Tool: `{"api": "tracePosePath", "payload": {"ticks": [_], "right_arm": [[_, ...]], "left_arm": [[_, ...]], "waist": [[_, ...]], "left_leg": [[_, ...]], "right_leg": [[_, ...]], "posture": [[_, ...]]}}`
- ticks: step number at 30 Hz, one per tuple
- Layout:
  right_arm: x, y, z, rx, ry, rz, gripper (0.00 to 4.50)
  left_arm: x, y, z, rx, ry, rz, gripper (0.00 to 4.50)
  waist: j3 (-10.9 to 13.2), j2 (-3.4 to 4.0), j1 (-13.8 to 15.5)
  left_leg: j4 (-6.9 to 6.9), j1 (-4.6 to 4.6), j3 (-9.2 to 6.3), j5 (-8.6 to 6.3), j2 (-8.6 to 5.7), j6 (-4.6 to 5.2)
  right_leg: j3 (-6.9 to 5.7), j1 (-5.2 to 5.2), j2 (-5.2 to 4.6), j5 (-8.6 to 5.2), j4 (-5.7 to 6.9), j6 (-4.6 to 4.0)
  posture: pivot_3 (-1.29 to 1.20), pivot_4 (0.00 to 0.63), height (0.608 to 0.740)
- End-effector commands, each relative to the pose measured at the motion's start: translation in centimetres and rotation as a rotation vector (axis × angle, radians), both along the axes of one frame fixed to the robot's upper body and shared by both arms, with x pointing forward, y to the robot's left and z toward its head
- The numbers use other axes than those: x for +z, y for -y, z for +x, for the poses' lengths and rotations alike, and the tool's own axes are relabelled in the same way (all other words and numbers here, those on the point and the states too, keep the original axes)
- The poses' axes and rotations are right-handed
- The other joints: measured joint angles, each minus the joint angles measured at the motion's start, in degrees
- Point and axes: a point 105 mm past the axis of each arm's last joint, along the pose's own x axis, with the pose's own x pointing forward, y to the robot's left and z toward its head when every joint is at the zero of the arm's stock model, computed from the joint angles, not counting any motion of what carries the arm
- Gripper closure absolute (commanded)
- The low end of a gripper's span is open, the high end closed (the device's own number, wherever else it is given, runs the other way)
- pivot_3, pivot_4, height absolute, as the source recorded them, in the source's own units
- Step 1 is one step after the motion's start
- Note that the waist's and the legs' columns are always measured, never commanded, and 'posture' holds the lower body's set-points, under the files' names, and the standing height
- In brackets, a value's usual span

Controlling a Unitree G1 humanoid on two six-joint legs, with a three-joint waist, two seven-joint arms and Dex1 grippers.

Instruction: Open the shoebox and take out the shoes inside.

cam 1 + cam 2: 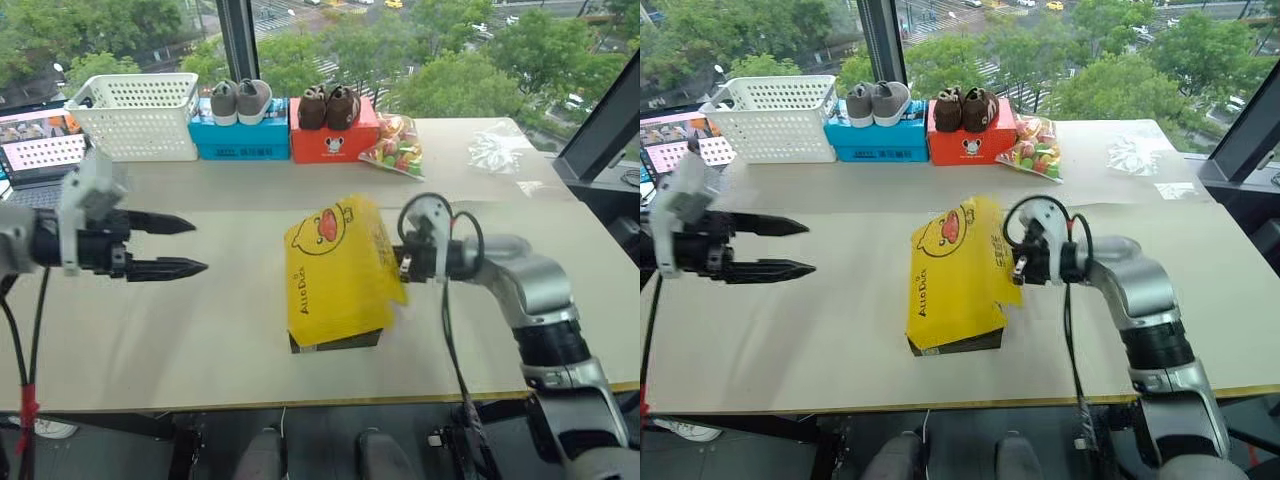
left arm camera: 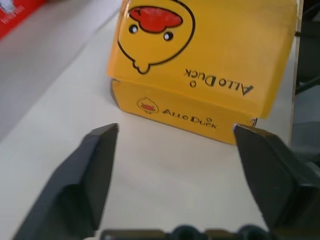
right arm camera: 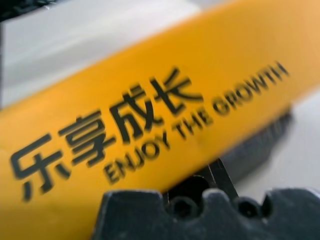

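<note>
Next, my right gripper swings the yellow lid up and lets go of it in the air, so that it falls open onto the bare table (image 1: pixel 246 295) between the black base and my left gripper.
The shoebox (image 1: pixel 340 265) sits mid-table, its yellow duck-face lid tilted up on the right side over the black base (image 1: pixel 335 341). My right gripper (image 1: pixel 400 262) is at the lid's raised right edge. Its fingers are hidden under the lid's side flap (image 3: pixel 150 115), so I cannot tell whether they pinch it. My left gripper (image 1: pixel 198 246) hangs open above the table, well left of the box, pointing toward it. In the left wrist view its fingers (image 2: pixel 95 170) frame the box's near end (image 2: pixel 200 60) without touching. The shoes are hidden inside the box.
Along the back edge stand a white basket (image 1: pixel 140 115), a blue box (image 1: pixel 238 138) with grey shoes on top, an orange-red box (image 1: pixel 333 140) with brown shoes, a bag of sweets (image 1: pixel 395 145) and a clear plastic bag (image 1: pixel 495 152). A laptop (image 1: pixel 35 150) sits far left.
</note>
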Motion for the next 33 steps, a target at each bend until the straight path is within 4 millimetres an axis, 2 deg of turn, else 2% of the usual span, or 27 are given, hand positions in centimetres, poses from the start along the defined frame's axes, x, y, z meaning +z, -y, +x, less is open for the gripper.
{"api": "tracePosePath", "payload": {"ticks": [1,2,4,6,11,14,17,21,23,24,26,27,28,33], "right_arm": [[4.0,-3.5,-0.4,0.096,0.073,0.052,4.50],[4.5,-4.4,-0.3,0.113,0.079,0.059,4.50],[5.5,-8.4,-0.8,0.191,0.067,0.099,4.50],[5.5,-11.3,-1.3,0.243,0.053,0.110,4.50],[4.4,-16.1,-1.8,0.252,0.063,0.088,4.50],[3.3,-17.1,-1.7,0.237,0.077,0.056,4.50],[3.2,-16.6,-1.6,0.211,0.067,0.041,4.50],[4.5,-13.3,-1.3,0.163,0.102,-0.006,4.50],[5.0,-11.2,-1.4,0.143,0.074,-0.030,3.91],[4.9,-10.4,-1.6,0.136,0.073,-0.056,3.84],[4.1,-9.0,-1.7,0.121,0.056,-0.103,3.04],[3.6,-8.5,-1.6,0.105,0.034,-0.118,2.78],[2.9,-8.2,-1.5,0.089,0.011,-0.130,2.30],[0.0,-6.9,-1.0,0.027,-0.149,-0.133,0.80]], "left_arm": [[2.7,-0.3,-1.6,0.008,0.067,0.007,0.06],[3.1,-0.4,-1.8,0.011,0.072,0.006,0.06],[4.9,-0.6,-2.8,0.024,0.099,0.018,0.06],[6.4,-0.7,-3.6,0.031,0.120,0.026,0.06],[8.5,-1.0,-4.7,0.063,0.157,0.048,0.06],[8.9,-0.8,-5.0,0.060,0.159,0.051,0.06],[8.8,-0.6,-4.9,0.060,0.166,0.061,0.06],[7.7,-0.2,-4.5,0.031,0.125,0.056,0.06],[6.9,-0.3,-3.8,0.027,0.121,0.059,0.00],[6.5,-0.3,-3.4,0.024,0.118,0.063,0.00],[5.9,-0.4,-2.6,0.016,0.119,0.065,0.00],[5.7,-0.3,-2.2,0.009,0.121,0.068,0.00],[5.5,-0.3,-2.0,-0.001,0.123,0.070,0.00],[5.3,-0.2,-0.8,-0.025,0.133,0.072,0.00]], "waist": [[0.00,0.00,-0.24],[0.01,-0.01,-0.31],[0.01,-0.04,-0.35],[0.04,-0.14,-0.73],[0.04,-0.14,-0.33],[0.04,-0.14,-0.41],[0.04,-0.14,-0.37],[0.04,-0.15,-0.07],[0.04,-0.16,0.03],[0.04,-0.16,0.03],[0.04,-0.16,0.10],[0.03,-0.17,0.06],[0.02,-0.18,-0.08],[0.02,-0.19,-0.49]], "left_leg": [[0.00,-0.04,0.00,0.00,0.00,0.00],[-0.01,-0.05,0.00,0.00,0.02,0.00],[-0.04,-0.07,0.00,0.00,0.06,0.00],[-0.03,-0.09,0.01,0.00,0.19,-0.01],[-0.07,-0.24,0.13,-0.03,0.64,-0.09],[-0.05,-0.24,0.14,-0.03,0.66,-0.13],[-0.04,-0.24,0.16,-0.02,0.67,-0.16],[-0.04,-0.25,0.16,0.00,0.67,-0.19],[-0.04,-0.26,0.18,-0.02,0.67,-0.22],[-0.04,-0.25,0.18,-0.02,0.68,-0.23],[-0.04,-0.25,0.20,-0.02,0.71,-0.23],[-0.03,-0.24,0.22,-0.02,0.71,-0.23],[-0.01,-0.24,0.22,-0.02,0.73,-0.23],[0.00,-0.25,0.28,-0.02,0.75,-0.22]], "right_leg": [[0.01,-0.05,0.00,0.02,0.02,-0.04],[0.01,-0.09,0.02,0.05,0.04,-0.09],[0.01,-0.13,0.07,0.08,0.06,-0.13],[0.04,-0.19,0.22,0.09,0.08,-0.16],[0.10,-0.66,0.68,0.37,0.42,-0.78],[0.10,-0.70,0.71,0.31,0.48,-0.84],[0.10,-0.71,0.72,0.24,0.49,-0.73],[0.11,-0.72,0.70,0.32,0.50,-0.87],[0.11,-0.72,0.69,0.32,0.49,-0.87],[0.11,-0.71,0.70,0.32,0.49,-0.89],[0.12,-0.73,0.72,0.31,0.54,-0.92],[0.12,-0.73,0.72,0.31,0.56,-0.93],[0.13,-0.73,0.75,0.31,0.56,-0.94],[0.19,-0.76,0.77,0.32,0.60,-0.96]], "posture": [[0.00,0.150,0.740],[0.00,0.150,0.740],[0.00,0.150,0.740],[0.00,0.150,0.740],[0.00,0.150,0.740],[0.00,0.150,0.740],[0.00,0.150,0.740],[0.00,0.150,0.740],[0.00,0.150,0.740],[0.00,0.150,0.740],[0.00,0.150,0.740],[0.00,0.150,0.740],[0.00,0.150,0.740],[0.00,0.150,0.740]]}}
